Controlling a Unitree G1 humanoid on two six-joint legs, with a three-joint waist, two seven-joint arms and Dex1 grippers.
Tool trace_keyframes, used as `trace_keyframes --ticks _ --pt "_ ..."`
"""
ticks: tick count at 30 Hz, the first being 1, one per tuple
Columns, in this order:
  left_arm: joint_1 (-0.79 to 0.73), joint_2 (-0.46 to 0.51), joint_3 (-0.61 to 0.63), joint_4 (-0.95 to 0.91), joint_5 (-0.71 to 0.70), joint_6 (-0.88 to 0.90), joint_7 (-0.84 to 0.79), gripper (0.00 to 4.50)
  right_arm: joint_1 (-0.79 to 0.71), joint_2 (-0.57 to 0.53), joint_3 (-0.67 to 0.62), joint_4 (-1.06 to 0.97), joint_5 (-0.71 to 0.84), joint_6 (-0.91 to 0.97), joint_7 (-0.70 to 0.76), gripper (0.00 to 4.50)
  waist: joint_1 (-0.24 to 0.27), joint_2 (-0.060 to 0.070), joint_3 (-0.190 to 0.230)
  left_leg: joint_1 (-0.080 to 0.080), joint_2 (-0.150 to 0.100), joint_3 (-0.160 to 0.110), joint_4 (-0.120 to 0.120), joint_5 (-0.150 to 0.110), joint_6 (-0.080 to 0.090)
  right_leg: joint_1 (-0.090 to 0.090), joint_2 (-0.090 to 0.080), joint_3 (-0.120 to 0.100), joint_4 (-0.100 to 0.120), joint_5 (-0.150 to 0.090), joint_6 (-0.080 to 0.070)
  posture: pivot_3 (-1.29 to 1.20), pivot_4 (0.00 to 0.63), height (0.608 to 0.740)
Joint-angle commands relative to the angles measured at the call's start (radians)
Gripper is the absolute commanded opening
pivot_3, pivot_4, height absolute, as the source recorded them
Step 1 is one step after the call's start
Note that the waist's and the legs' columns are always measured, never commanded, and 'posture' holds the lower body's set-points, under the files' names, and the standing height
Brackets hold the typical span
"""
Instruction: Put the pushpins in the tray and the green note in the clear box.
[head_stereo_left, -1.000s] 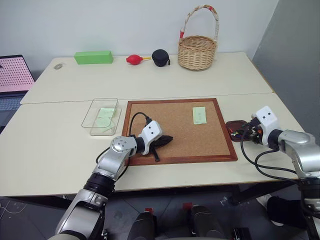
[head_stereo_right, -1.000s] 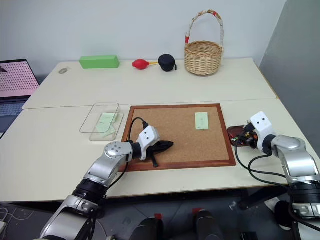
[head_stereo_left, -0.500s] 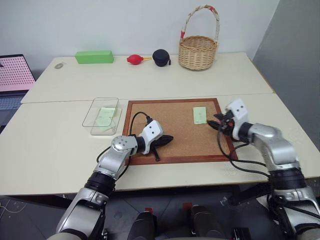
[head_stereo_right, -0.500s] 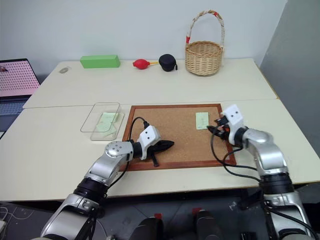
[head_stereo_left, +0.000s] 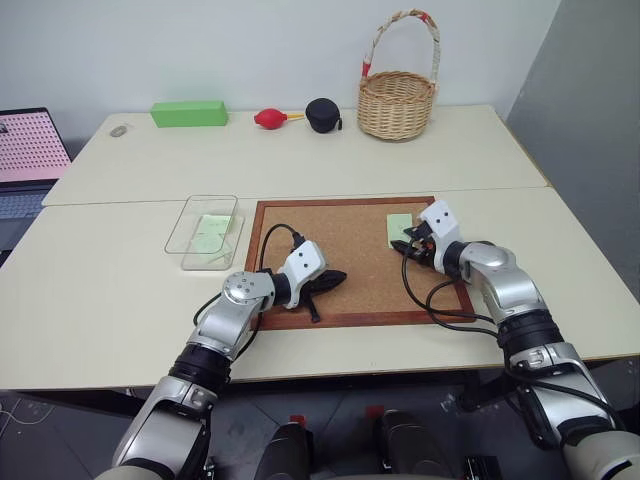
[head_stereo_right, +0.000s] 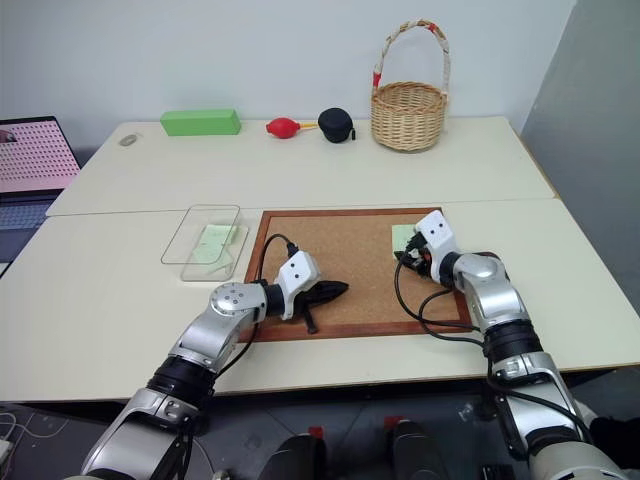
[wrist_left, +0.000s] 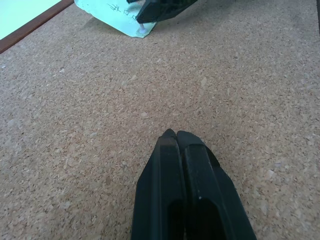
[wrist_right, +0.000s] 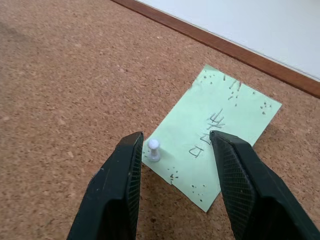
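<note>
The white pushpin runs through the corner of the green note, so my right gripper should lift the two together and my left gripper should take the green note's loose end (wrist_right: 245, 96).
A pale green note (wrist_right: 220, 135) lies on the right part of the cork board (head_stereo_left: 350, 240), held by a white pushpin (wrist_right: 153, 149) at its near end. My right gripper (wrist_right: 177, 140) hovers open just over that end, with the pin close to the inner side of one of its fingers (wrist_right: 125, 180). My left gripper (wrist_left: 175, 135) rests shut and empty on the cork near the board's left side. The clear box (head_stereo_left: 190, 225) stands left of the board with another green slip (head_stereo_left: 210, 232) inside. The tray is hidden behind my right arm.
Along the back of the table stand a wicker basket (head_stereo_left: 396, 100), a black pouch (head_stereo_left: 321, 115), a red rubber bulb (head_stereo_left: 268, 119) and a thick green block (head_stereo_left: 187, 114). A laptop (head_stereo_left: 25, 150) sits at the far left.
My right gripper has swung left from beside the board's right edge to over the pinned note. The left gripper has stayed put.
</note>
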Motion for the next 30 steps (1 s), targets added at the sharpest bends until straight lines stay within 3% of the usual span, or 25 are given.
trace_keyframes --ticks 1,11,20,30 --pt "0.056 0.024 -0.018 0.083 0.071 0.074 0.035 0.00 -0.028 0.004 -0.007 0.008 -0.012 -0.030 0.000 1.87 0.000 0.000 0.000 0.000 0.000 0.000 0.000 0.000 0.000 0.000 0.000 0.000 0.000 0.000 0.000 0.00 0.150 0.740" --pt "0.063 0.028 -0.017 0.070 0.070 0.079 0.033 0.00 -0.018 0.020 -0.015 -0.015 -0.003 -0.007 0.018 0.05 0.000 0.000 0.000 0.000 0.000 0.000 0.000 0.000 0.000 0.000 0.000 0.000 0.000 0.000 0.000 0.00 0.150 0.740" --pt "0.070 0.020 0.002 0.062 0.052 0.103 0.036 0.00 0.018 -0.028 -0.018 -0.183 0.011 0.000 0.067 0.05 0.000 0.001 0.000 -0.002 0.000 0.000 -0.001 0.000 0.000 -0.002 0.000 0.000 0.000 0.000 0.000 0.00 0.150 0.740" --pt "0.003 -0.051 0.107 0.067 -0.008 0.135 0.107 0.00 0.065 -0.117 0.031 -0.386 -0.027 -0.039 0.125 0.05 0.001 -0.001 0.001 -0.003 0.000 -0.001 0.000 0.000 0.000 -0.002 0.000 0.000 -0.001 0.000 0.000 0.00 0.150 0.740"
